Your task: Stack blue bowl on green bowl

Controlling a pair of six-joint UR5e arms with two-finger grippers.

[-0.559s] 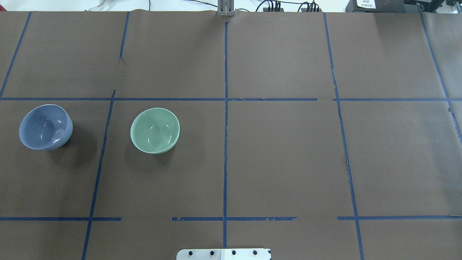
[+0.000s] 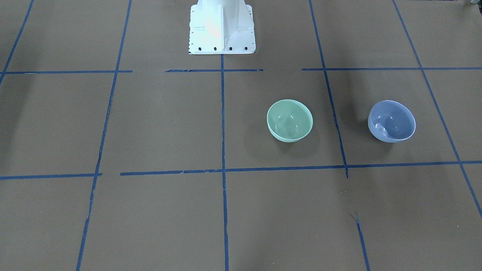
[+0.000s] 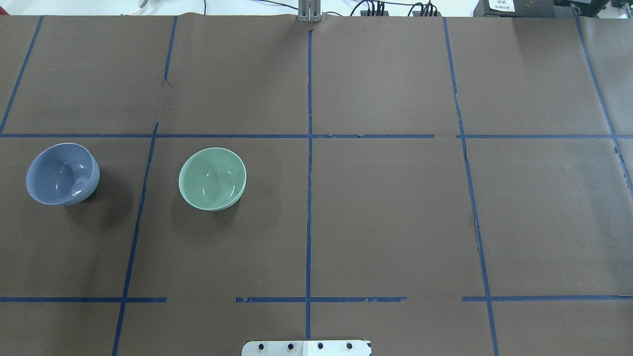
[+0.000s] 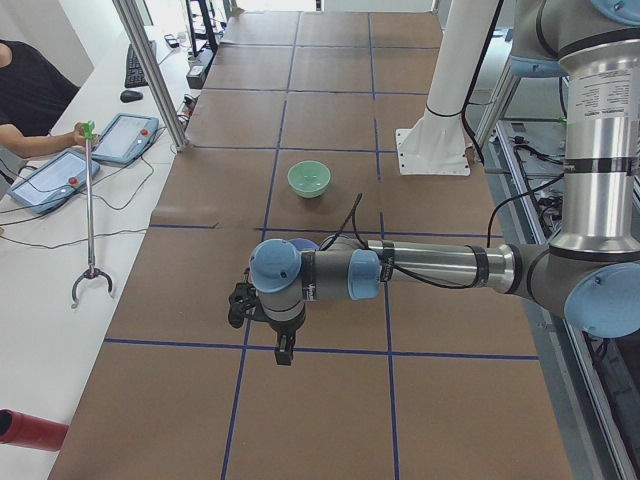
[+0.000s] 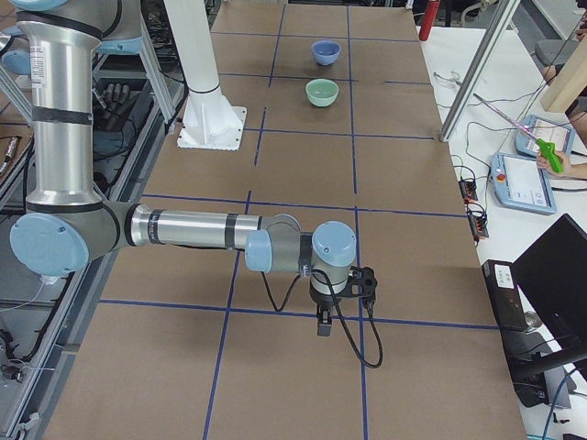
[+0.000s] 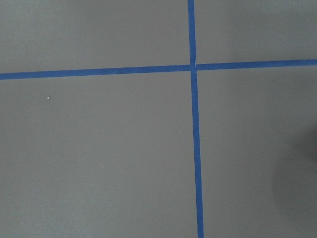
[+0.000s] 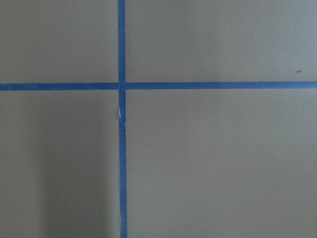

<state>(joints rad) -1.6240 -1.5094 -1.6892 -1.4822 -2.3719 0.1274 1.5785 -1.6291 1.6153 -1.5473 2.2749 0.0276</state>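
Observation:
The robot's left gripper should next go to the blue bowl's rim (image 2: pixel 412 114), on the side away from the green bowl, and close there.
The blue bowl (image 3: pixel 63 174) stands upright on the brown table at the left in the overhead view, and at the right in the front-facing view (image 2: pixel 392 121). The green bowl (image 3: pixel 212 178) stands upright a bowl's width and more to its right, apart from it; it also shows in the front-facing view (image 2: pixel 290 120). Both bowls are empty. My left gripper (image 4: pixel 240 305) shows only in the left side view, above the table near the blue bowl (image 4: pixel 305 243), which the arm mostly hides. My right gripper (image 5: pixel 322 309) shows only in the right side view, far from both bowls. I cannot tell whether either is open or shut.
The robot's white base (image 2: pixel 221 28) stands at the table's middle near edge. Blue tape lines (image 3: pixel 309 163) divide the table into squares. An operator holds a grabber stick (image 4: pixel 90 215) beside tablets (image 4: pixel 125 138) on the side bench. A metal post (image 4: pixel 150 65) stands at the table's edge.

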